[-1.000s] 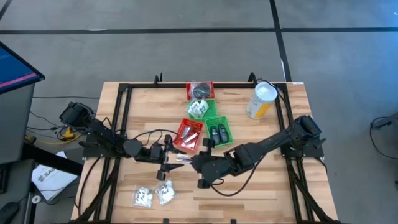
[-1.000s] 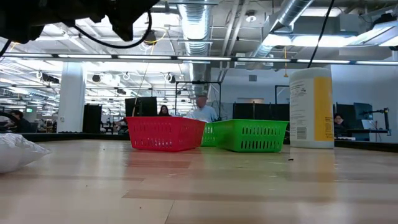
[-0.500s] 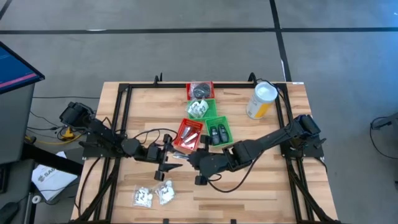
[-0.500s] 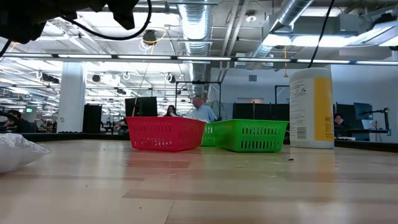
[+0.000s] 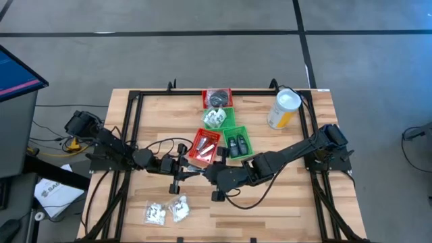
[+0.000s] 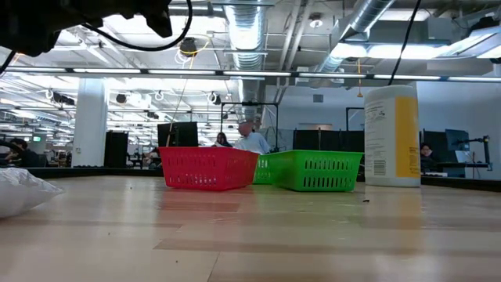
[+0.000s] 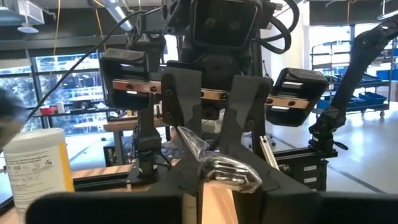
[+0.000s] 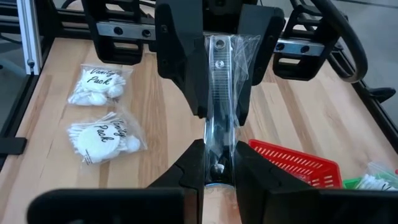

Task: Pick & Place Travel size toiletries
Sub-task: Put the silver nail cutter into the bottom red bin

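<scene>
There are silvery packets inside the near red basket (image 5: 204, 146). My left gripper will let go of the slim silvery nail cutter, now hanging above the table's middle, on top of them.
A slim silvery nail cutter in clear wrap (image 8: 219, 93) hangs above the table's middle, just near of the red basket (image 5: 206, 145). It spans between my two grippers. My left gripper (image 7: 200, 186) comes from the table's left and is shut on one end. My right gripper (image 8: 219, 171) comes from the table's right and is shut on the other end. In the high view the two grippers, left (image 5: 191, 170) and right (image 5: 208, 173), face each other almost tip to tip. Two clear packets with white contents (image 5: 165, 211) lie flat at the near left. My left gripper pinches the crinkled end of the nail cutter's wrap between its two fingers, coming about level from the table's left, along the nail cutter. The nail cutter is clear of the table. My right gripper pinches the nail cutter's other end (image 8: 217, 155) between its two fingers, slanting down from the table's right, along its length. The nail cutter runs straight on from its fingers to the left gripper.
Beyond the red basket stand a green basket (image 5: 234, 142), another green one (image 5: 217, 118) and a second red one (image 5: 217, 98) in a row toward the far edge. A tall white canister with a yellow label (image 5: 283, 108) stands at the far right. Black frame rails border the table.
My left gripper's fingers have come together on the nail cutter's free end, and its wrist has rolled a little. The nail cutter stays lifted in my right gripper, which holds nearly still.
</scene>
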`<state>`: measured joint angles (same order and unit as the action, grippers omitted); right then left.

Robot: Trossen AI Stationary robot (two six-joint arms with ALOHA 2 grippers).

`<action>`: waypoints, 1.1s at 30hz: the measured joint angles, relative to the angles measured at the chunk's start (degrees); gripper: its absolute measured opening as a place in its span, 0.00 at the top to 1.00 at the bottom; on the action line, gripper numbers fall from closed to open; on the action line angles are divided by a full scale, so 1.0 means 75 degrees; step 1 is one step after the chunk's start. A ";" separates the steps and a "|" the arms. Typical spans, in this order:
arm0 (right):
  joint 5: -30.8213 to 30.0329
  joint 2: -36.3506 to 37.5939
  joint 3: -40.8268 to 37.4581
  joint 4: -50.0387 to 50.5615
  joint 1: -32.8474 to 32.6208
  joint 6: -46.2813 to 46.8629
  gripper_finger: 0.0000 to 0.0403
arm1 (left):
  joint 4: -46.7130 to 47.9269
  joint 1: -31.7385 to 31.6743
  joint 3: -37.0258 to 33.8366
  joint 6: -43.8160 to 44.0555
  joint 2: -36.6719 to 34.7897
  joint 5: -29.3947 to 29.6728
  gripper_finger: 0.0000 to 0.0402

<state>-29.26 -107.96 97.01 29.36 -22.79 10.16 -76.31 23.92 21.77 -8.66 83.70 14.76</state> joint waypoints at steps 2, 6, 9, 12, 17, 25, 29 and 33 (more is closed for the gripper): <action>0.0000 0.0000 0.0000 0.0009 0.0003 -0.0006 0.88 | 0.0000 0.0000 0.0001 -0.0004 0.0000 -0.0014 0.90; 0.0023 0.0000 0.0000 -0.0009 0.0000 -0.0067 0.78 | 0.0006 0.0000 0.0001 0.0004 0.0000 -0.0098 0.90; 0.0017 0.0000 0.0000 -0.0006 0.0006 -0.0284 0.69 | 0.0017 0.0000 0.0001 0.0007 0.0000 -0.0136 0.90; -0.0004 0.0000 0.0000 0.0000 0.0006 -0.0418 0.63 | 0.0041 0.0005 0.0001 0.0038 0.0000 -0.0093 0.90; -0.0204 0.0000 0.0000 0.0245 0.0015 -0.0573 0.56 | 0.0127 0.0006 0.0001 0.0045 0.0000 0.0187 0.90; -0.0561 0.0074 0.0000 0.0606 -0.0070 -0.0551 0.55 | 0.0488 0.0008 0.0007 0.0234 0.0000 0.0543 0.90; -0.0732 0.0248 0.0017 0.0666 -0.0125 -0.0516 0.57 | 0.0626 0.0015 0.0007 0.0342 0.0000 0.0635 0.90; -0.0831 0.0445 0.0000 0.0987 -0.0191 -0.0322 0.60 | 0.0777 0.0003 0.0005 0.0397 0.0002 0.0919 0.90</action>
<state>-35.48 -104.62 97.01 36.76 -24.22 7.74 -70.49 23.94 21.81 -5.68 83.72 21.66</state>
